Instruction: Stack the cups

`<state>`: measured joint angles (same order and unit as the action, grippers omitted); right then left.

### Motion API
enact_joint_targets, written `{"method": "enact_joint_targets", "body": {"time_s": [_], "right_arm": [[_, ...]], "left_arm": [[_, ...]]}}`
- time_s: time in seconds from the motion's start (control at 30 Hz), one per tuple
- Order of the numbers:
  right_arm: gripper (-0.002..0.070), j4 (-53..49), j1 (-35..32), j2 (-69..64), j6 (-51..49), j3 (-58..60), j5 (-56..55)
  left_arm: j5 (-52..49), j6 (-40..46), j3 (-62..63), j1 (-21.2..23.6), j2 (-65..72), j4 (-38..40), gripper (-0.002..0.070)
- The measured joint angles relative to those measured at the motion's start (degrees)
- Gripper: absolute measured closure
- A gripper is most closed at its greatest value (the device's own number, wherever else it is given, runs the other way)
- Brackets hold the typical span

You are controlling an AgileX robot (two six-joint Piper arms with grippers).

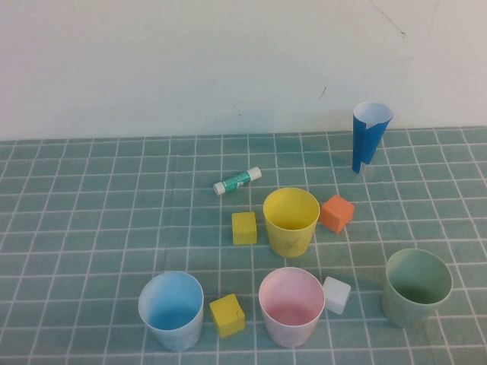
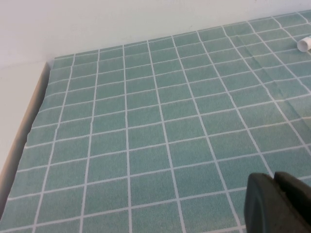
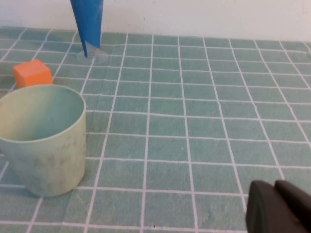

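The light blue cup's side facing away from the pink cup is my target. My left gripper should close on the light blue cup's rim (image 1: 144, 292) on that side.
Several cups stand apart and upright on the green checked cloth: a light blue cup (image 1: 171, 309) at the front left, a pink cup (image 1: 291, 305) at the front middle, a yellow cup (image 1: 291, 220) behind it, and a pale green cup (image 1: 417, 286) (image 3: 44, 137) at the front right. Neither arm appears in the high view. My left gripper (image 2: 275, 182) is shut and empty over bare cloth near the table's left edge. My right gripper (image 3: 273, 189) is shut and empty, low over the cloth a little way from the pale green cup.
Two yellow blocks (image 1: 244, 227) (image 1: 227, 315), an orange block (image 1: 336, 212) (image 3: 32, 73) and a white block (image 1: 336, 294) lie among the cups. A glue stick (image 1: 237, 180) lies behind them. A tall blue paper cone (image 1: 369, 135) (image 3: 88, 22) stands at the back right.
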<state>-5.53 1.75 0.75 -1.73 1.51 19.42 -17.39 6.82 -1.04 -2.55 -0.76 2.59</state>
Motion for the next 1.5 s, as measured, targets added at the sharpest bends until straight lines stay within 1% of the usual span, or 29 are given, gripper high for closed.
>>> {"method": "enact_joint_targets", "body": {"time_s": [0.23, 0.3, 0.37, 0.47, 0.5, 0.53, 0.63, 0.7, 0.8, 0.9, 0.97, 1.07, 1.23, 1.3, 1.4, 1.5], "right_arm": [[0.0657, 0.00, 0.00, 0.00, 0.00, 0.00, 0.00], [0.0657, 0.00, 0.00, 0.00, 0.00, 0.00, 0.00], [0.0657, 0.00, 0.00, 0.00, 0.00, 0.00, 0.00], [0.0657, 0.00, 0.00, 0.00, 0.00, 0.00, 0.00], [0.0657, 0.00, 0.00, 0.00, 0.00, 0.00, 0.00], [0.0657, 0.00, 0.00, 0.00, 0.00, 0.00, 0.00], [0.0657, 0.00, 0.00, 0.00, 0.00, 0.00, 0.00], [0.0657, 0.00, 0.00, 0.00, 0.00, 0.00, 0.00], [0.0657, 0.00, 0.00, 0.00, 0.00, 0.00, 0.00], [0.0657, 0.00, 0.00, 0.00, 0.00, 0.00, 0.00], [0.0657, 0.00, 0.00, 0.00, 0.00, 0.00, 0.00], [0.0657, 0.00, 0.00, 0.00, 0.00, 0.00, 0.00], [0.0657, 0.00, 0.00, 0.00, 0.00, 0.00, 0.00], [0.0657, 0.00, 0.00, 0.00, 0.00, 0.00, 0.00], [0.0657, 0.00, 0.00, 0.00, 0.00, 0.00, 0.00], [0.0657, 0.00, 0.00, 0.00, 0.00, 0.00, 0.00]], "left_arm": [[0.00, 0.00, 0.00, 0.00, 0.00, 0.00, 0.0677], [0.60, -0.99, 0.00, 0.00, 0.00, 1.79, 0.0677], [2.39, -5.80, -0.12, 0.00, 0.00, 9.64, 0.0677], [7.55, -17.75, -0.12, 0.00, 0.00, 30.09, 0.0677], [9.59, -20.33, -0.12, 0.00, 0.00, 36.83, 0.0677], [11.68, -21.57, -0.12, 0.00, 0.00, 41.96, 0.0677], [17.93, -19.84, -0.12, 0.00, 0.00, 48.83, 0.0677], [20.31, -16.69, -0.12, 0.00, 0.00, 50.80, 0.0677], [20.77, -15.60, -0.12, 0.00, 0.00, 53.30, 0.0677], [16.25, -13.02, -0.12, 0.00, 0.00, 52.20, 0.0677], [8.83, -8.65, 1.57, 0.00, 0.00, 47.81, 0.0677], [-2.44, -3.54, 8.25, 0.00, 2.75, 39.89, 0.0677], [-17.65, -1.06, 21.64, 0.00, 15.57, 26.82, 0.0677], [-22.86, 0.19, 26.76, 0.00, 20.86, 22.72, 0.0677], [-28.01, 2.96, 34.30, -0.16, 29.53, 19.61, 0.0677], [-31.33, 6.68, 40.23, -2.15, 37.90, 18.19, 0.0677]]}}
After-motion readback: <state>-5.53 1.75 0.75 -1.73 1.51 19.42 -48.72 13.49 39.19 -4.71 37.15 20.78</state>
